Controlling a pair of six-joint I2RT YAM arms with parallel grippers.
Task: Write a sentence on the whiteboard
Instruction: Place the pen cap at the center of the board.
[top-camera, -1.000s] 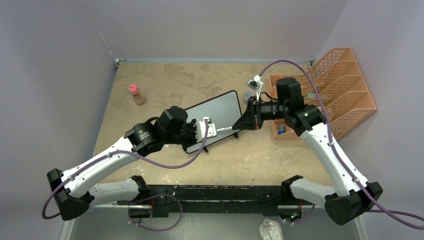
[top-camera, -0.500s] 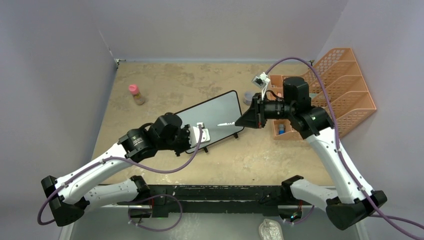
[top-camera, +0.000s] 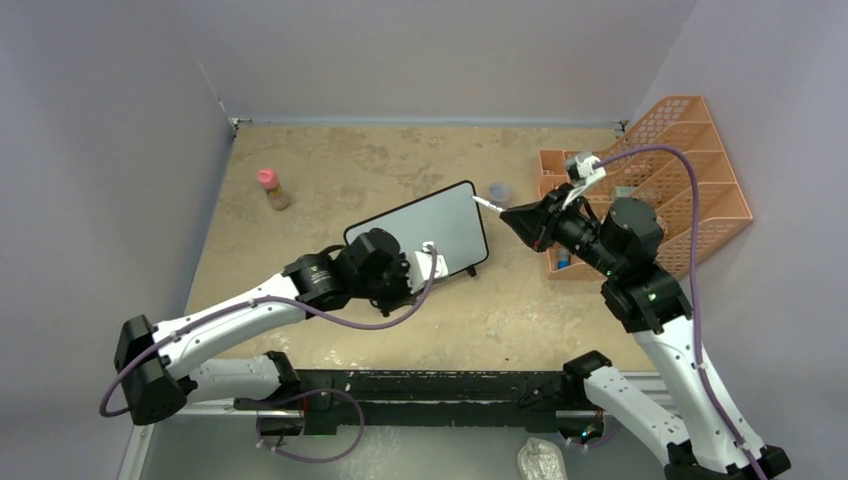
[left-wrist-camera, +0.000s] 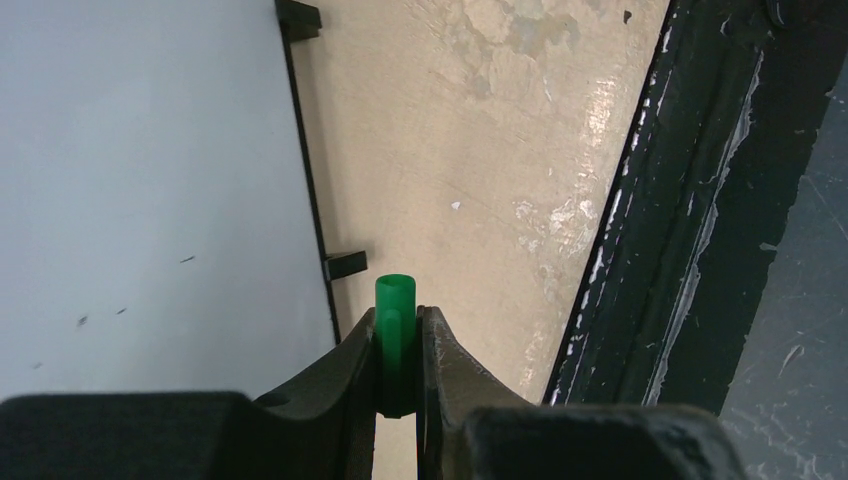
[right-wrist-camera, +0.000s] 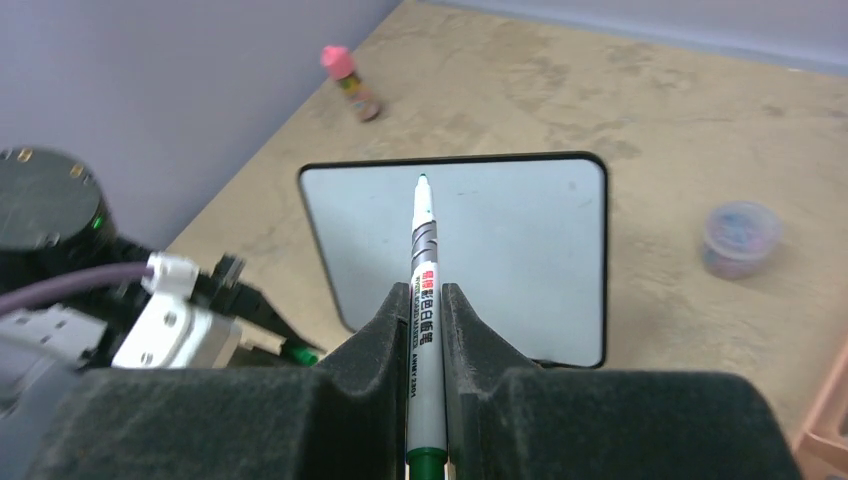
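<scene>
Next, my left gripper sets the green cap down on the bare table midway (top-camera: 447, 327) (left-wrist-camera: 473, 177) between the whiteboard and black rail.
The whiteboard (top-camera: 420, 228) lies tilted at the table's middle, with a black frame and small feet. Its white face (right-wrist-camera: 500, 250) carries a few dark specks (left-wrist-camera: 100, 310) and no sentence. My right gripper (top-camera: 518, 215) is shut on a white whiteboard marker (right-wrist-camera: 424, 235). The uncapped tip points toward the board's upper right corner and is held off the surface. My left gripper (top-camera: 438, 264) sits by the board's near edge, shut on the marker's green cap (left-wrist-camera: 396, 298). In the right wrist view the cap (right-wrist-camera: 298, 352) shows at lower left.
A pink-capped small bottle (top-camera: 271, 188) stands at the far left. A small clear cup (top-camera: 498, 190) sits just beyond the board's right corner. An orange file rack (top-camera: 680, 170) fills the right side. A black rail (left-wrist-camera: 680, 200) runs along the near table edge.
My right gripper has drawn back to the right and farther up the table with the marker, to near the board's upper right corner. The left gripper with the cap has shifted slightly right along the near edge.
</scene>
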